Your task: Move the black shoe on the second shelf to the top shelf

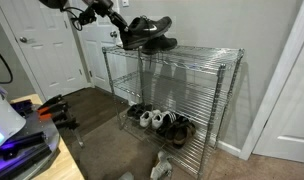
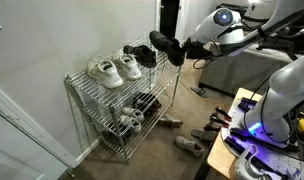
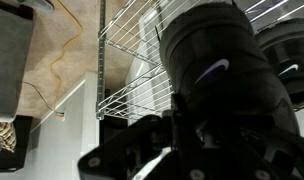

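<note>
Next, my gripper puts the black shoe down on the top shelf (image 1: 176, 45) next to the matching black shoe.
My gripper (image 1: 123, 30) is shut on the black shoe (image 1: 147, 26) and holds it tilted just above one end of the top shelf (image 1: 197, 56). In an exterior view the shoe (image 2: 166, 46) hangs at the rack's near end by the gripper (image 2: 186, 47), over the top shelf (image 2: 92, 88). In the wrist view the shoe (image 3: 227, 70) fills the frame above my fingers (image 3: 182, 150). The second shelf (image 1: 187, 92) (image 2: 157, 88) looks bare in both exterior views.
A matching black shoe (image 1: 158, 43) lies on the top shelf under the held one. White sneakers (image 2: 112, 70) sit on the top shelf. More shoes (image 1: 162, 121) fill the lowest tier. Loose shoes (image 2: 187, 145) lie on the floor. A door (image 1: 47, 50) stands beside the rack.
</note>
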`<state>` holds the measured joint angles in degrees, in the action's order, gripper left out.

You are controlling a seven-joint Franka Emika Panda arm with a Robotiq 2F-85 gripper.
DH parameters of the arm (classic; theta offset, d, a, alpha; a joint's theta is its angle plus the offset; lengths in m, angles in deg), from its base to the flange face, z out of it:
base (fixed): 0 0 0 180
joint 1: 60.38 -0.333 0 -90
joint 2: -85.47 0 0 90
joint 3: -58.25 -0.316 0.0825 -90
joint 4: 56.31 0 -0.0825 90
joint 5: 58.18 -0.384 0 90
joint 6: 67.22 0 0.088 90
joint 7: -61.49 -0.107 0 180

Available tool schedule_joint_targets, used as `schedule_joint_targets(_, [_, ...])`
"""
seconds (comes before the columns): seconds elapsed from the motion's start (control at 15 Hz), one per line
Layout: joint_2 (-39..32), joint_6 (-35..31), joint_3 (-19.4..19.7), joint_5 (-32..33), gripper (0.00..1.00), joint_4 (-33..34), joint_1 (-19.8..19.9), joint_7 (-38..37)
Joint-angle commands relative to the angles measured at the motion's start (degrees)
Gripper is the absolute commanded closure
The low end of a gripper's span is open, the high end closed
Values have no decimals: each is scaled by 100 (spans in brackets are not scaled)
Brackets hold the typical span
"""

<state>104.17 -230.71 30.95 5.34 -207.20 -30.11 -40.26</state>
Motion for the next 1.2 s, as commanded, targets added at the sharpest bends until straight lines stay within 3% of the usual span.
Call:
schedule_joint_targets(0.0, [-322, 460, -266, 245, 95, 342, 280, -612])
schedule_joint_targets(0.4, [-1087, 1120, -405, 145, 95, 1115, 259, -211])
schedule_joint_targets(0.87, [-2072, 1932, -548, 718, 95, 2260, 234, -186])
schedule_joint_targets(0.93, [-2220, 2028, 595, 815, 95, 2381, -918, -162])
schedule_joint_targets(1.13, [-2708, 1925, 1489, 828, 95, 2793, -1686, 37])
